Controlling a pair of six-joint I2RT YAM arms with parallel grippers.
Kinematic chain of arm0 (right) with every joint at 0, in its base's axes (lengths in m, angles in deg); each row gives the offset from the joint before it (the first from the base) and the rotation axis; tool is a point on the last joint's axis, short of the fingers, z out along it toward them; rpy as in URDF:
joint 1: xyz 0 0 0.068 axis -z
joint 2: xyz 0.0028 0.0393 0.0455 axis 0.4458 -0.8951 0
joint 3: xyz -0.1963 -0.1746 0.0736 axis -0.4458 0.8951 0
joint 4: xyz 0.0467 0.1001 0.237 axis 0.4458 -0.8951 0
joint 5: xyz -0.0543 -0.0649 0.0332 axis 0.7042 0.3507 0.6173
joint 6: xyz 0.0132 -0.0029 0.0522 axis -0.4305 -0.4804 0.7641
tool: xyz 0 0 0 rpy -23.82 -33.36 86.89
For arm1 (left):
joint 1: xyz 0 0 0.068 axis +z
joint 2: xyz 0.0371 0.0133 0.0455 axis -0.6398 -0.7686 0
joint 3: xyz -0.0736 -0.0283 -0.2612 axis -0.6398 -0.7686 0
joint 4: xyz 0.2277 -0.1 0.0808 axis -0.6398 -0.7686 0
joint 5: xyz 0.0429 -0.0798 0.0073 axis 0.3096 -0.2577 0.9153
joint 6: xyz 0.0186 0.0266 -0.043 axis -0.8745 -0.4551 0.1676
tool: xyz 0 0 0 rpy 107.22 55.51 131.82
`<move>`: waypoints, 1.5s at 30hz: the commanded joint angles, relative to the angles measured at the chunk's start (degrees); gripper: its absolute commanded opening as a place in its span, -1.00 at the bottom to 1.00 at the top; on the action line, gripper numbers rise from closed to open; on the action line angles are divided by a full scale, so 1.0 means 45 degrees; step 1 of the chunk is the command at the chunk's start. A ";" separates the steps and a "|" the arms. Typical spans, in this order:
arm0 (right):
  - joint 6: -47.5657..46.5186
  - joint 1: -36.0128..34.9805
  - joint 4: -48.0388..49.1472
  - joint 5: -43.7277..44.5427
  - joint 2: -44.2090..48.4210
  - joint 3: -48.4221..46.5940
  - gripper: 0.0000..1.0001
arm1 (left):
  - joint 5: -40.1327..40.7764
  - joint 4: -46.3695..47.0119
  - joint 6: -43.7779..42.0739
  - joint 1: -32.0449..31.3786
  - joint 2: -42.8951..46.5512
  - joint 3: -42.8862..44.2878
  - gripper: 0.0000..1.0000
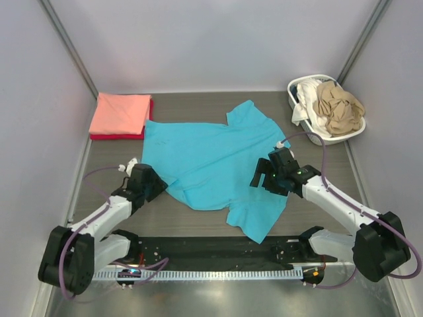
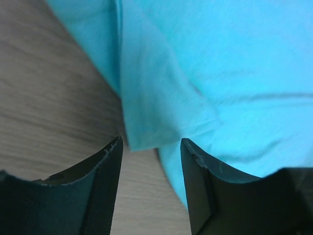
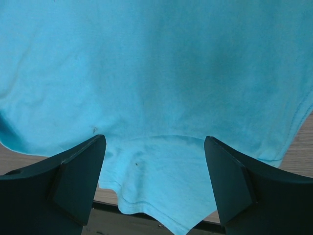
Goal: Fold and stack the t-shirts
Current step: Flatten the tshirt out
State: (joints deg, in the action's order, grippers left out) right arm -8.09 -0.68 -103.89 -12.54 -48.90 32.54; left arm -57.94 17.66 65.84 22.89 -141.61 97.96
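The turquoise t-shirt's near-side sleeve is next for my right gripper, which should close at the sleeve's outer end, by the table's near edge.
A bright turquoise t-shirt [image 1: 211, 158] lies spread flat in the middle of the table. My left gripper [image 1: 153, 186] is open at its left lower edge; in the left wrist view a folded corner of the turquoise cloth [image 2: 161, 117] lies just ahead of my open jaws. My right gripper [image 1: 261, 177] is open and empty above the shirt's right side; the right wrist view shows the shirt [image 3: 156, 73] spread below, a sleeve between the fingers. A folded salmon-pink t-shirt [image 1: 121, 113] lies on a folded red t-shirt [image 1: 112, 137] at the back left. Tan [image 1: 339, 105] and white [image 1: 307, 96] shirts fill the basket.
A white plastic laundry basket [image 1: 344, 137] stands at the back right corner. A black strip [image 1: 198, 247] runs along the table's near edge between the arm bases. Grey walls close in the table on three sides.
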 commanded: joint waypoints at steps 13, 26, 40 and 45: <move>-0.0580 -0.0039 0.0483 0.0644 -0.0597 -0.0718 0.78 | 0.0099 0.0124 -0.0012 0.0061 0.0652 0.0002 -0.98; -0.0268 -0.0039 0.0502 0.0331 -0.0012 -0.0230 0.77 | 0.0470 -0.3685 0.0027 0.0061 0.4654 0.0355 -0.83; 0.0143 -0.0039 0.0794 -0.0684 0.0049 0.0707 0.78 | 0.0158 -0.4996 0.0789 0.0041 0.6006 0.0024 -0.70; 0.0221 -0.0039 0.1166 -0.0899 -0.0069 0.1059 0.78 | 0.0061 -0.4490 0.0867 0.0061 0.5714 -0.0738 -0.39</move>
State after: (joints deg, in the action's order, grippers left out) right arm -7.91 -0.68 -101.35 -15.32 -49.34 36.98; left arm -57.09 -3.73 68.61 23.02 -114.75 96.70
